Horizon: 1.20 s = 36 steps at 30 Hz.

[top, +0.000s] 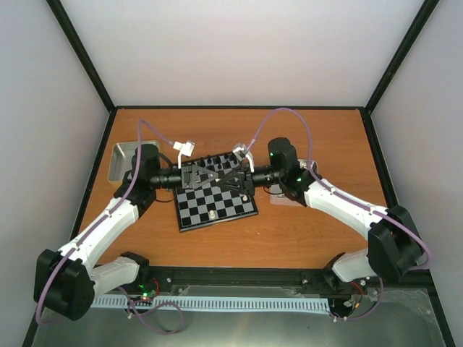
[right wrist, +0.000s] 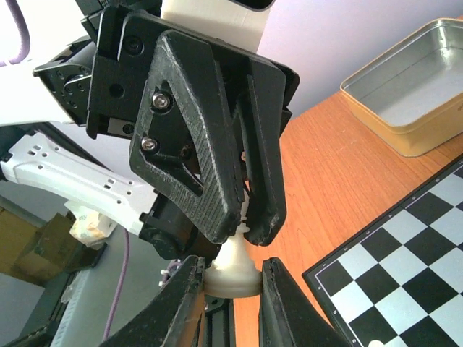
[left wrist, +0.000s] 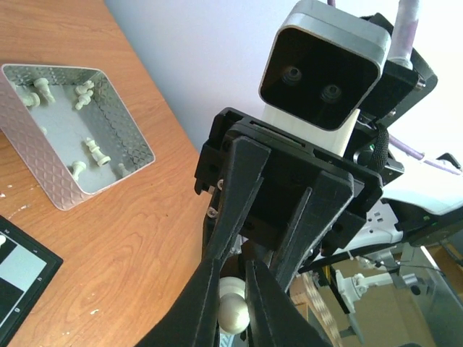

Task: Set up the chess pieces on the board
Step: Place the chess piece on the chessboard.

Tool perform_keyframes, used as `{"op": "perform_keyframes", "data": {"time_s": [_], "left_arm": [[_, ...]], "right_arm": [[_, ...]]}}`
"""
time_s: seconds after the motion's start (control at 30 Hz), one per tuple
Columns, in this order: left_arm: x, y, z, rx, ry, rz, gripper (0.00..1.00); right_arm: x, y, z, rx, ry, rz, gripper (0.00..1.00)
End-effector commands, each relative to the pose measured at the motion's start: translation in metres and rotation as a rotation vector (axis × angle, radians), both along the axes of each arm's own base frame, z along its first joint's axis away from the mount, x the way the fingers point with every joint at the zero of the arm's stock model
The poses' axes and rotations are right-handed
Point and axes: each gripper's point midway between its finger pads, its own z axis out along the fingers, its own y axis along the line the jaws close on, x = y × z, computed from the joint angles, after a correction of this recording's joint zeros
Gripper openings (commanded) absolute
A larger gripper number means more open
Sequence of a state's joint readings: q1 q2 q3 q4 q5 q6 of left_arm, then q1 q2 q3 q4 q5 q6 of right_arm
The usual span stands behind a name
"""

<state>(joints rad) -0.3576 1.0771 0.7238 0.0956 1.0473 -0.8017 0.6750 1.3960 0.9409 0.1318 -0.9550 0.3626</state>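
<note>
The cream-white piece, now held above the board's near half, will be released by my left gripper on the dark square [top: 204, 217] beside the small white piece, toward the empty tray.
My two grippers meet tip to tip high above the near half of the board [top: 217, 206]. Both hold one cream-white chess piece [right wrist: 235, 271]. My right gripper [right wrist: 230, 289] is shut on its round base. My left gripper [left wrist: 231, 303] is shut on its ball-shaped top [left wrist: 233, 312]. In the top view the left gripper [top: 215, 178] and right gripper [top: 230, 179] hide the piece. Two small white pieces [top: 210, 215] stand on the board's near part. Several more cream pieces [left wrist: 92, 148] lie in a silver tray [left wrist: 40, 159].
An empty metal tray [right wrist: 405, 101] sits on the wooden table left of the board, also seen from above [top: 121, 160]. The tray with pieces lies under the right arm [top: 278, 196]. Board corners show in the wrist views [left wrist: 14, 282] [right wrist: 405, 275]. Walls enclose the table.
</note>
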Motion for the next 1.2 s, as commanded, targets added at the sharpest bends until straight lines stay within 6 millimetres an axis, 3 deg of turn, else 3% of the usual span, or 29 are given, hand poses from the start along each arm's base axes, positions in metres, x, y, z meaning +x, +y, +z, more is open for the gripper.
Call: {"op": "perform_keyframes", "data": {"time_s": [0.0,0.07,0.13,0.23,0.3,0.63,0.77,0.93,1.07,1.17], "left_arm": [[-0.002,0.000,0.005,0.004,-0.029,0.003,0.01],[0.000,0.001,0.004,0.018,-0.037,0.024,0.01],[0.002,0.003,0.003,0.032,-0.046,0.040,0.01],[0.011,0.008,0.001,0.083,-0.080,0.107,0.01],[0.019,0.016,-0.005,0.145,-0.104,0.180,0.01],[0.041,0.062,-0.067,0.479,-0.153,0.439,0.01],[0.053,0.098,-0.076,0.633,-0.158,0.632,0.01],[0.054,0.136,-0.073,0.721,-0.144,0.821,0.01],[0.049,0.137,-0.071,0.701,-0.135,0.831,0.01],[0.042,0.126,-0.088,0.713,-0.103,0.783,0.01]], "right_arm": [[-0.001,0.005,0.009,0.021,-0.037,0.019,0.18],[0.000,0.005,0.009,0.015,-0.036,0.007,0.23],[0.002,0.004,0.006,0.003,-0.027,-0.006,0.41],[0.003,0.002,0.001,-0.020,-0.019,-0.026,0.59],[0.006,-0.002,-0.007,-0.049,-0.011,-0.065,0.63],[0.021,-0.036,-0.041,-0.149,0.038,-0.292,0.64],[0.037,-0.047,-0.046,-0.184,0.036,-0.409,0.64],[0.051,-0.053,-0.052,-0.212,0.037,-0.487,0.64],[0.056,-0.053,-0.059,-0.229,0.055,-0.504,0.63],[0.058,-0.052,-0.064,-0.236,0.066,-0.509,0.63]]}}
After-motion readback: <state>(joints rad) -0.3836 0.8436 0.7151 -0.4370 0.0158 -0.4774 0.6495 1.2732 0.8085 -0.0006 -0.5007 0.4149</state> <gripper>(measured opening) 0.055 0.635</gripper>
